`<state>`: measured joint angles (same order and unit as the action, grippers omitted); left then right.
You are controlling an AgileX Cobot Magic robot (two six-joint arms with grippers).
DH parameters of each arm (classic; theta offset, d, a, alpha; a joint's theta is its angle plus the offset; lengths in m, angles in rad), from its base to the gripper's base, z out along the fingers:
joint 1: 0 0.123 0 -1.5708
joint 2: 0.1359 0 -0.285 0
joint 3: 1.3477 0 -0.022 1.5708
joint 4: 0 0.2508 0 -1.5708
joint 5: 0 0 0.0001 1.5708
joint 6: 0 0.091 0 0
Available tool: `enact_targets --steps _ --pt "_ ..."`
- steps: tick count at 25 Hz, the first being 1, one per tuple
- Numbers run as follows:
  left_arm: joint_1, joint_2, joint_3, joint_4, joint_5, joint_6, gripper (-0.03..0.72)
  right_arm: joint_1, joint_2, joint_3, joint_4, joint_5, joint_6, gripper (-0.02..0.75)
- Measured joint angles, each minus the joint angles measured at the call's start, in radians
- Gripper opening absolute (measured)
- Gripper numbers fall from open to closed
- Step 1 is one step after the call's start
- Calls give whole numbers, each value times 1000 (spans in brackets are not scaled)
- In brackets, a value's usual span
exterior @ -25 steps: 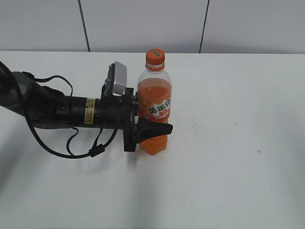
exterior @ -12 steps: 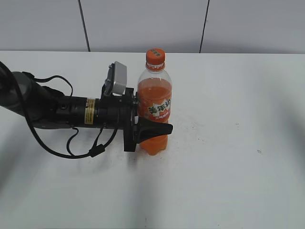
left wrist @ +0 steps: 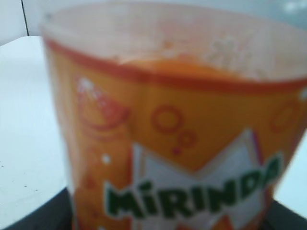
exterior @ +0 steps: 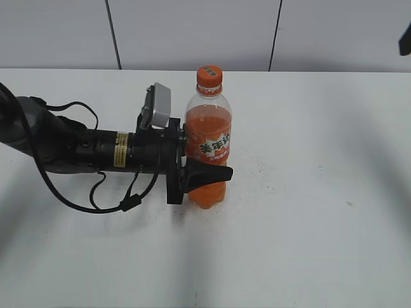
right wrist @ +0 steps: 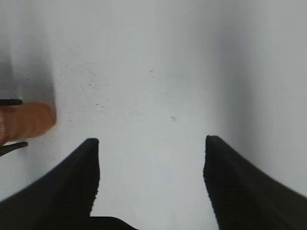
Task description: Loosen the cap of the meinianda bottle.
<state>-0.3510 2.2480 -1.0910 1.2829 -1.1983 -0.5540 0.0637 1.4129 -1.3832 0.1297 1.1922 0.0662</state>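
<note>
The robot's right gripper should next move to the orange cap (exterior: 209, 77) on top of the meinianda bottle and close on it, because the left gripper steadies the bottle.
The meinianda bottle (exterior: 207, 147) stands upright on the white table, filled with orange drink. Its orange cap (exterior: 209, 76) sits on top. My left gripper (exterior: 215, 165) reaches in from the left and is shut on the bottle's lower body, one black finger (exterior: 212, 173) across the front. The left wrist view is filled by the label (left wrist: 182, 134), blurred and very close. My right gripper (right wrist: 151, 158) is open and empty above the bare table. It shows as a dark tip (exterior: 406, 38) at the top right corner. The bottle shows at the left edge of the right wrist view (right wrist: 26, 122).
The white table (exterior: 308, 212) stretches to the right and front of the bottle. A grey panelled wall (exterior: 192, 32) stands behind it. The left arm with its cables (exterior: 77, 151) lies across the left part of the table.
A dark part of the right gripper has come into the top right corner of the exterior view. The bottle and the left gripper have not moved.
</note>
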Motion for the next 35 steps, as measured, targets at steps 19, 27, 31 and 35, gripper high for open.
enact_targets --steps 19,27,31,35 --pt "0 0 0 0 0 1 415 471 313 -361 -24 19 357 536" --pt "0 0 0 0 -1 1 415 565 377 -405 -32 22 466 540" --pt "0 0 0 1 -1 1 415 615 399 -414 -58 22 493 543" --pt "0 0 0 1 -1 1 415 649 408 -415 -92 22 517 543"
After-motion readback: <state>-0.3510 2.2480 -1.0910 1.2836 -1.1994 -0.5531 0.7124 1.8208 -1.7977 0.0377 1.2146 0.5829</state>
